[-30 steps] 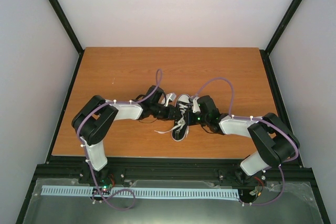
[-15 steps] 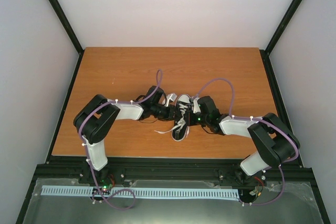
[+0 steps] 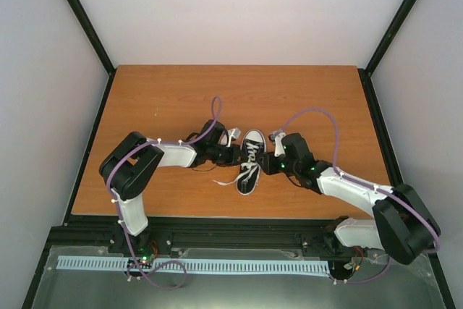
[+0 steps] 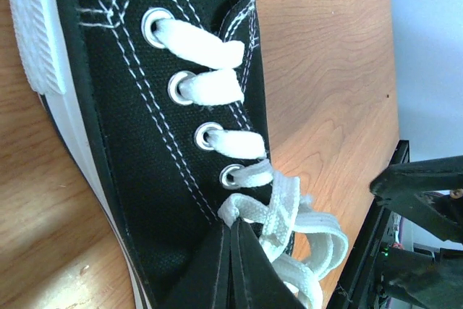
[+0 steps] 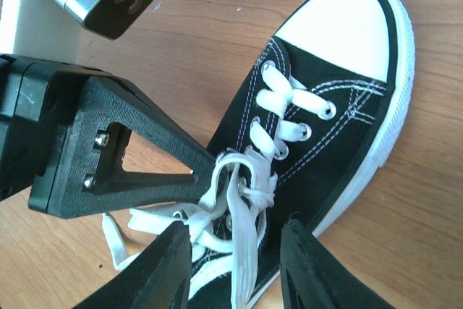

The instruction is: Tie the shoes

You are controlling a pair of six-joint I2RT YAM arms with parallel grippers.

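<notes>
The knot is slack at the left gripper's fingertips, so the robot's right gripper will reach across, take the lace (image 5: pixel 200 229) below those fingertips and pull it away.
The small black sneaker (image 3: pixel 251 151) with a white toe cap lies mid-table, toe pointing away. My left gripper (image 3: pixel 234 155) is at its left side. In the left wrist view it (image 4: pixel 233 231) is shut on a white lace (image 4: pixel 249 211) near the top eyelet of the shoe (image 4: pixel 145 128). My right gripper (image 3: pixel 273 165) is at the shoe's right side. In the right wrist view it (image 5: pixel 239 269) is open, its fingers (image 5: pixel 170 265) straddling a loose lace strand (image 5: pixel 246 251) over the shoe's (image 5: pixel 340 70) opening. The left gripper (image 5: pixel 145 175) shows there pinching the lace loop.
Loose lace ends (image 3: pixel 228 180) trail on the wooden table (image 3: pixel 159 99) left of the heel. Black frame rails (image 3: pixel 217 218) run along the near edge and the sides. White walls enclose the table.
My right arm has swung back and to the right, its elbow dropping towards the near right corner. The right gripper has drawn slightly off the shoe. The left arm has barely moved.
</notes>
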